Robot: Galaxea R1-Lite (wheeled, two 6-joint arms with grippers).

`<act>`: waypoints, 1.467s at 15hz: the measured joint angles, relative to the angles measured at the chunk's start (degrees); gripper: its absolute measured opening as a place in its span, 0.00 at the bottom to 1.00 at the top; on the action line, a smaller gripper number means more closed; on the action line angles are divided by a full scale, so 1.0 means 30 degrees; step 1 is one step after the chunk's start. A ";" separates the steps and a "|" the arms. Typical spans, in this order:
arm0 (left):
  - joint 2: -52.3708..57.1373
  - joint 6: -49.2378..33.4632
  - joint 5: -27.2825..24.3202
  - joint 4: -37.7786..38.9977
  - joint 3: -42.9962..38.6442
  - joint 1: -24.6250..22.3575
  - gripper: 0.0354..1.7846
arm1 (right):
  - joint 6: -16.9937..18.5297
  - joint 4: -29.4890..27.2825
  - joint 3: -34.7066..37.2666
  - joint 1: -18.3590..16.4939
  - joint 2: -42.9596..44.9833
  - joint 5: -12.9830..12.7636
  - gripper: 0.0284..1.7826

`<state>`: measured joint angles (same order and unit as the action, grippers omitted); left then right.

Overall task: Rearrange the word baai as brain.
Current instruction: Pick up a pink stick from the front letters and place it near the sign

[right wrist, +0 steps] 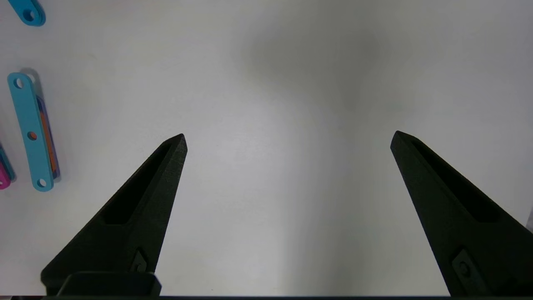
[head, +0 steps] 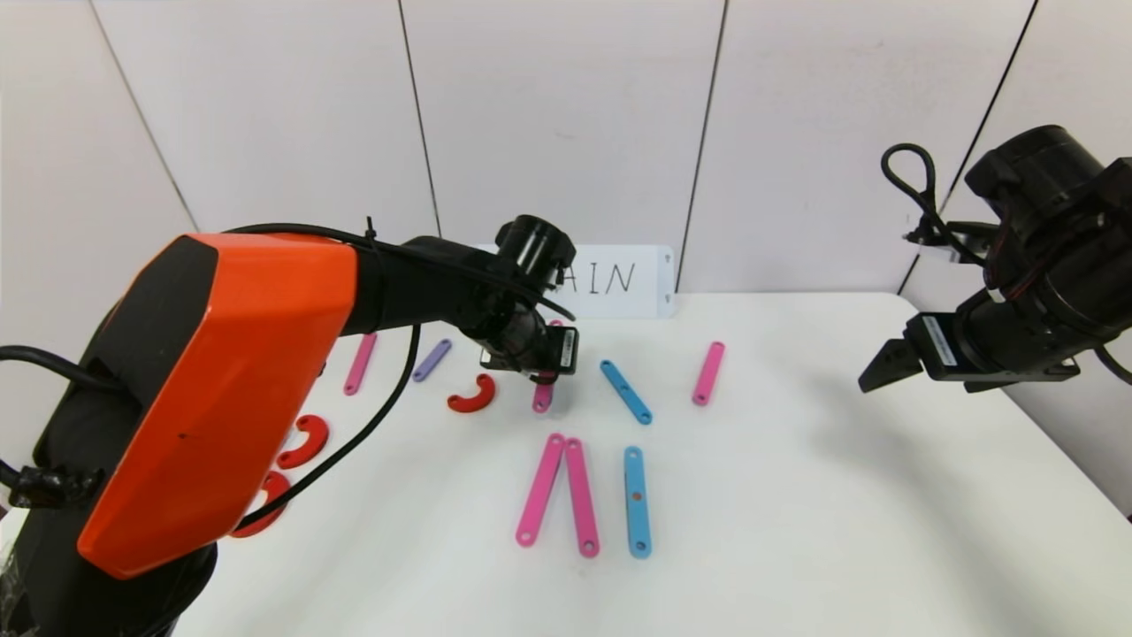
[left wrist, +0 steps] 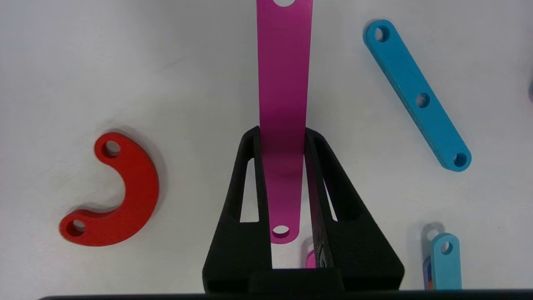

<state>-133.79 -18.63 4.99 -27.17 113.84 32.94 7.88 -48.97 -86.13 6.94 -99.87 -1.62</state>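
Note:
The pink strip, now at the middle back, will be let go by my left gripper just behind the touching tips of the front pink strips [head: 565, 389] [left wrist: 307, 122].
The letter pieces lie scattered on the white table [head: 796, 495]. My left gripper [head: 544, 376] is shut on a pink strip [head: 542, 396] at the middle back. In the left wrist view the pink strip [left wrist: 284, 104] runs between the two black fingers [left wrist: 245, 175], and the left gripper [left wrist: 282, 132] pinches its edges. A red half-ring [head: 471, 395] lies just left of it and also shows in the left wrist view [left wrist: 120, 196]. A light-blue strip [head: 626, 392] lies just right of it, seen too in the left wrist view [left wrist: 416, 93]. My right gripper [head: 880, 372] hangs open and empty over the table's right side [right wrist: 289, 136].
Two pink strips [head: 560, 492] and a light-blue strip [head: 637, 501] lie in front. A pink strip [head: 708, 372] lies at the back right. A purple strip [head: 432, 360], a pink strip [head: 360, 363] and two red half-rings [head: 305, 440] lie left. A white card [head: 619, 281] leans on the wall.

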 joint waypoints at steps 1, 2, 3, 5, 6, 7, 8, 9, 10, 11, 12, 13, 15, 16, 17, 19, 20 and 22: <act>-0.0158 0.0028 0.0008 0.0053 0.0008 0.0102 0.15 | -0.0008 0.0008 0.0000 -0.0028 0.0020 0.0008 0.96; -0.0264 0.0028 0.0000 0.0191 0.0016 0.0118 0.15 | -0.0008 -0.0004 0.0000 -0.0037 0.0049 0.0008 0.96; -0.0333 0.0037 -0.0008 0.0256 0.0020 0.0102 0.15 | -0.0008 0.0000 0.0000 -0.0045 0.0057 0.0016 0.96; -0.0471 0.0045 -0.0008 0.0268 0.0020 0.0126 0.15 | -0.0024 0.0000 0.0033 -0.0016 0.0073 0.0020 0.96; -0.0553 0.0057 0.0008 0.0284 0.0020 0.0138 0.15 | -0.0028 -0.0004 0.0037 -0.0016 0.0077 0.0020 0.96; -0.0614 0.0053 0.0016 0.0284 0.0020 0.0138 0.15 | -0.0028 -0.0004 0.0053 -0.0024 0.0077 0.0020 0.96; -0.0662 0.0065 0.0016 0.0284 0.0020 0.0126 0.15 | -0.0037 -0.0004 0.0053 -0.0016 0.0077 0.0020 0.96; -0.0691 0.0089 0.0016 0.0268 0.0020 0.0110 0.15 | -0.0037 -0.0004 0.0053 -0.0008 0.0077 0.0020 0.96; -0.0744 0.0093 0.0045 0.0276 0.0020 0.0110 0.15 | -0.0037 -0.0004 0.0053 -0.0008 0.0077 0.0020 0.96; -0.0788 0.0102 0.0053 0.0264 0.0020 0.0126 0.15 | -0.0037 -0.0004 0.0053 -0.0008 0.0077 0.0020 0.96; -0.0829 0.0102 0.0053 0.0264 0.0020 0.0134 0.16 | -0.0028 -0.0004 0.0053 -0.0008 0.0077 0.0020 0.96; -0.0866 0.0102 0.0081 0.0268 0.0020 0.0134 0.18 | -0.0037 0.0000 0.0053 -0.0008 0.0073 0.0016 0.96; -0.0918 0.0110 0.0110 0.0439 0.0020 0.0110 0.27 | -0.0037 -0.0004 0.0053 0.0008 0.0073 0.0020 0.96; -0.0931 0.0102 0.0118 0.0553 0.0020 0.0110 0.34 | -0.0028 -0.0012 0.0053 0.0000 0.0073 0.0020 0.96; -0.0939 0.0102 0.0126 0.0561 0.0020 0.0102 0.43 | -0.0037 -0.0004 0.0073 0.0000 0.0073 0.0020 0.96; -0.0963 0.0073 0.0146 0.0569 0.0020 0.0073 0.63 | -0.0037 -0.0012 0.0089 0.0020 0.0073 0.0020 0.96; -0.0963 0.0065 0.0167 0.0581 0.0020 0.0061 0.73 | -0.0028 -0.0004 0.0098 0.0028 0.0073 0.0020 0.96; -0.0853 0.0020 0.0167 0.0853 0.0020 0.0000 0.86 | -0.0037 -0.0004 0.0110 0.0045 0.0065 0.0020 0.96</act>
<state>-136.35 -18.57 5.49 -24.61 113.90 32.94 7.77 -48.98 -85.80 7.07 -99.67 -1.56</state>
